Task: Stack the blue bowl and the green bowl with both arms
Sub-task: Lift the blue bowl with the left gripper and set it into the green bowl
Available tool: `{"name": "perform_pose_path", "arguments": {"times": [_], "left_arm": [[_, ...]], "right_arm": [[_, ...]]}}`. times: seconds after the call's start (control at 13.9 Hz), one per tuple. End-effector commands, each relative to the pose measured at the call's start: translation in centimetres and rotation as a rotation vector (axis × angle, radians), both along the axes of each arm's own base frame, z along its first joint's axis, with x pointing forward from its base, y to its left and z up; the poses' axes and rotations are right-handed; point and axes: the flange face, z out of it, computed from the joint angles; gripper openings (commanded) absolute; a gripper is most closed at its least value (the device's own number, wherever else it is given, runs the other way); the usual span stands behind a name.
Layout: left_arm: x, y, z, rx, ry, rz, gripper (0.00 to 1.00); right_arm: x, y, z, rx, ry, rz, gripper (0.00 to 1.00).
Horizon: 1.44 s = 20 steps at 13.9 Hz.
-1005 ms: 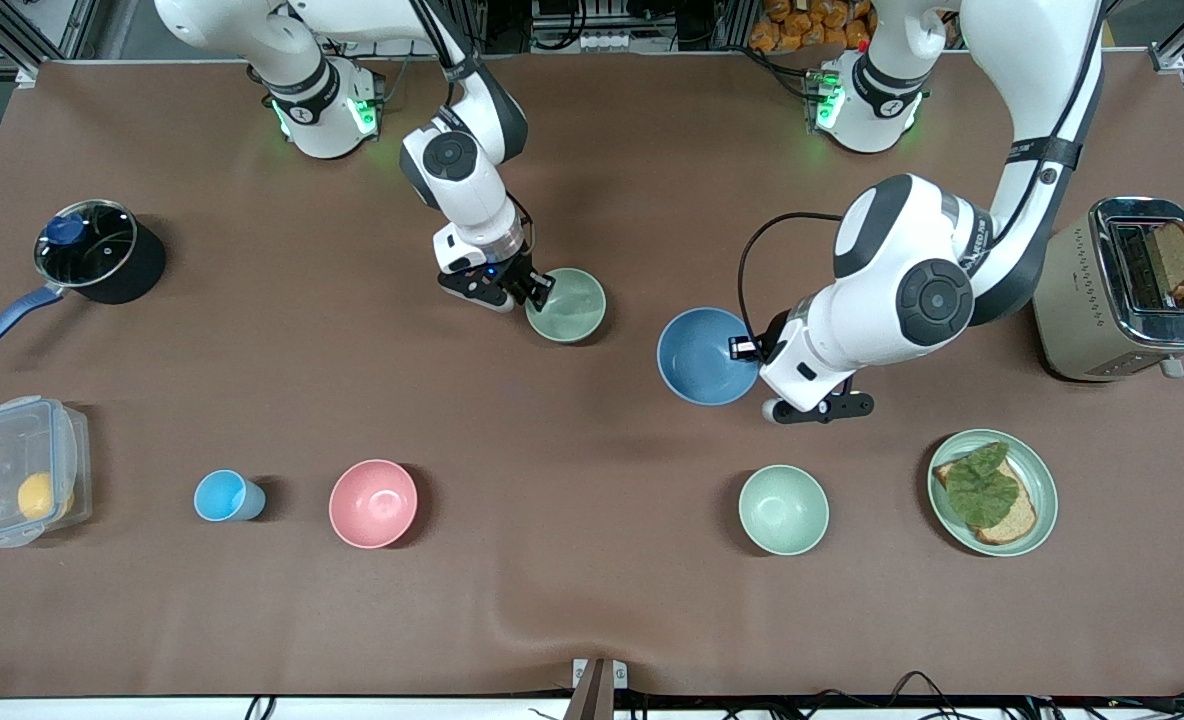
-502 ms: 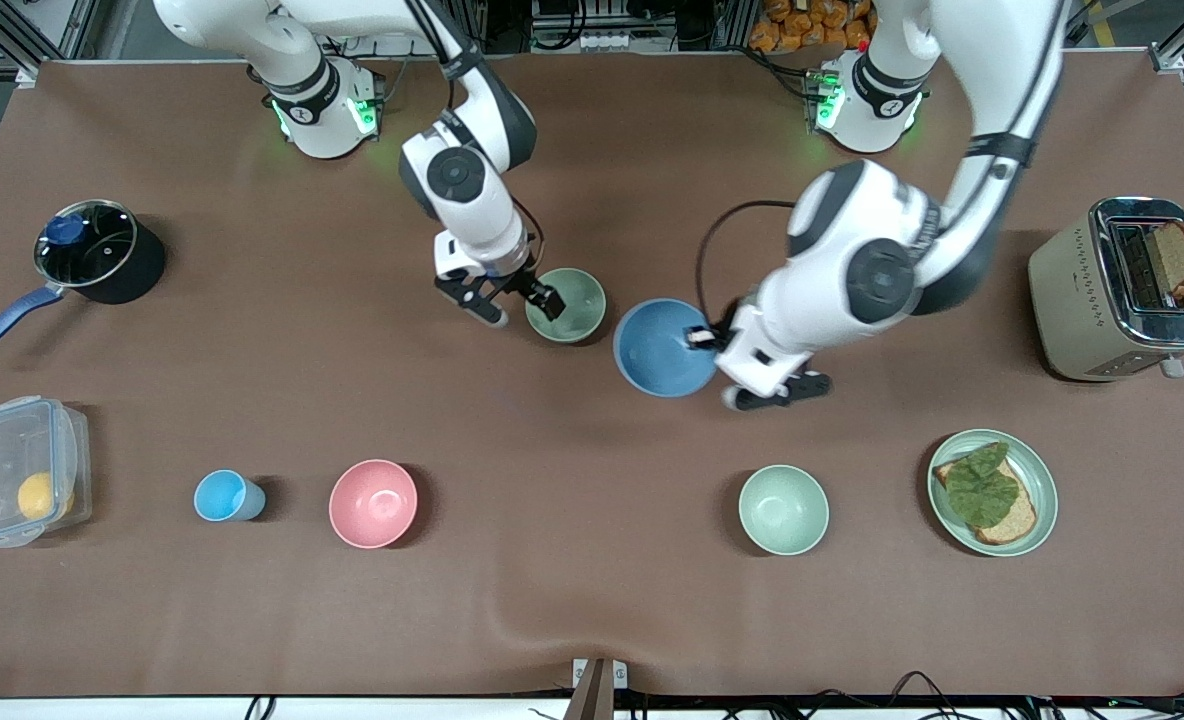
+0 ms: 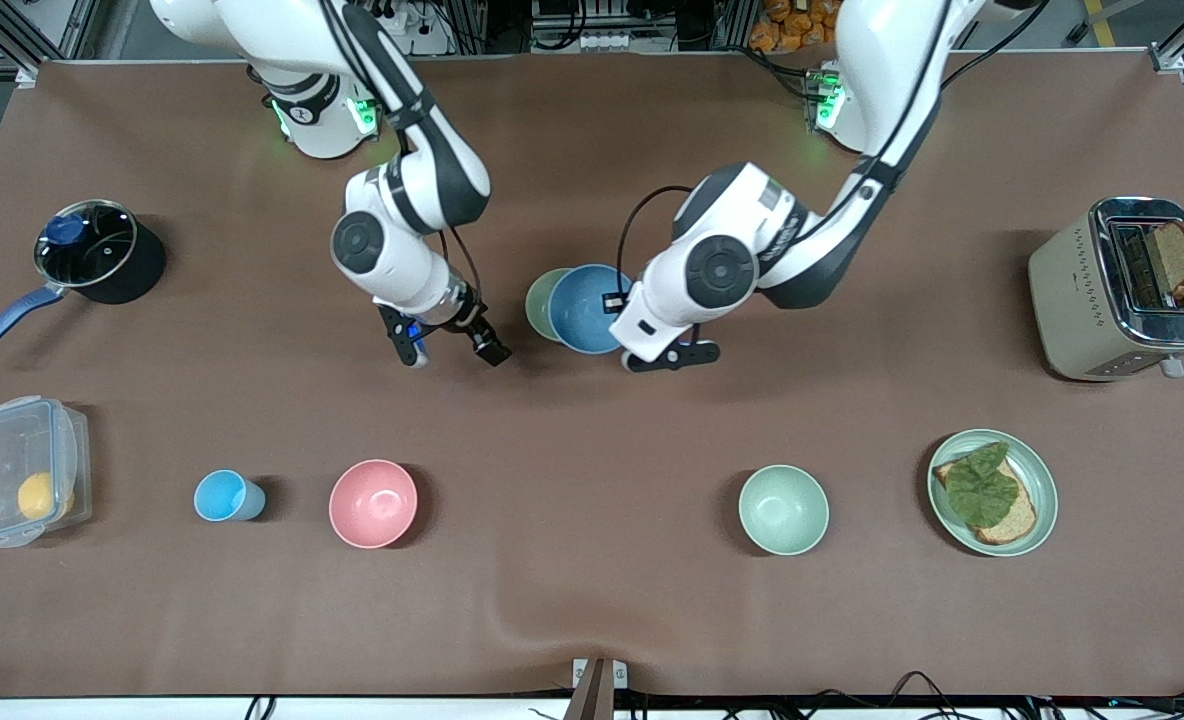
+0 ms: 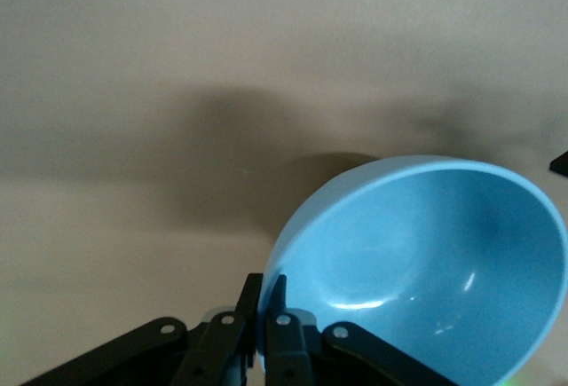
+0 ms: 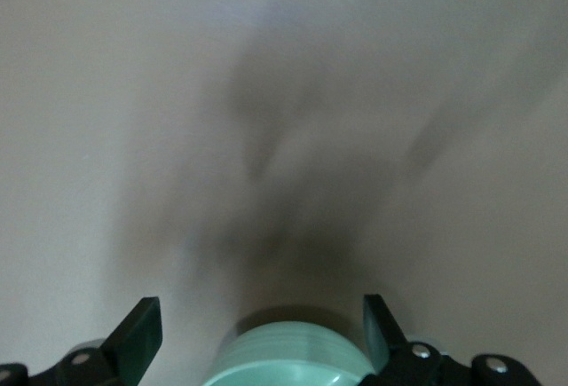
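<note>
Next, my left gripper releases the blue bowl inside the green bowl (image 3: 565,301) beside my right gripper.
The blue bowl (image 3: 586,308) hangs tilted in my left gripper (image 3: 620,318), which is shut on its rim. It covers most of the green bowl (image 3: 538,303), which stands on the table; I cannot tell whether the two touch. In the left wrist view the fingers (image 4: 280,313) pinch the blue bowl's (image 4: 426,253) rim. My right gripper (image 3: 452,350) is open and empty over the table, beside the green bowl toward the right arm's end. In the right wrist view a green bowl's wall (image 5: 297,355) shows between its spread fingers (image 5: 142,331).
A lidded black pot (image 3: 87,250), a plastic box (image 3: 22,470), a light-blue cup (image 3: 222,495) and a pink bowl (image 3: 373,503) lie toward the right arm's end. A mint-green bowl (image 3: 783,509), a plate with toast (image 3: 1044,480) and a toaster (image 3: 1082,290) lie toward the left arm's end.
My left gripper has carried the blue bowl toward the right arm's end, to over the green bowl. My right gripper has drawn away from the green bowl's rim.
</note>
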Motion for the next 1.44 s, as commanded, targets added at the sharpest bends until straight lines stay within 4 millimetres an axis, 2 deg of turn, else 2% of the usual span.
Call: {"name": "perform_pose_path", "arguments": {"times": [0.0,0.07,0.22,0.43,0.5,1.0,1.29,1.36], "left_arm": [[-1.3,-1.2,-1.0,0.019,-0.003,-0.016,0.0],[-1.1,-1.4,-1.4,0.013,-0.014,0.003,0.0],[-2.5,-3.1,-3.9,0.027,0.001,0.018,0.0],[-3.1,-3.5,-4.9,0.041,0.017,0.018,0.0],[-3.9,-4.2,-5.7,0.049,0.028,0.009,0.0],[-5.0,-5.4,-8.0,0.059,0.041,0.009,0.0],[-5.5,-6.0,-8.6,0.075,0.024,-0.024,0.0],[-5.5,-6.0,-8.8,0.077,0.027,-0.024,0.59]], "right_arm": [[-0.4,-0.1,-2.5,0.076,0.069,-0.1,1.0],[-0.6,-0.2,-3.4,0.1,0.085,-0.119,1.0],[-1.1,-0.2,-4.4,0.143,0.085,-0.103,1.0],[-1.6,0.0,-5.2,0.163,0.096,-0.11,1.0],[-1.4,-0.3,-5.3,0.164,0.099,-0.12,1.0],[-1.6,-0.2,-5.4,0.17,0.116,-0.114,1.0],[-2.3,0.7,-5.4,0.187,0.125,-0.116,1.0],[-2.3,0.7,-5.4,0.187,0.125,-0.116,1.0]]}}
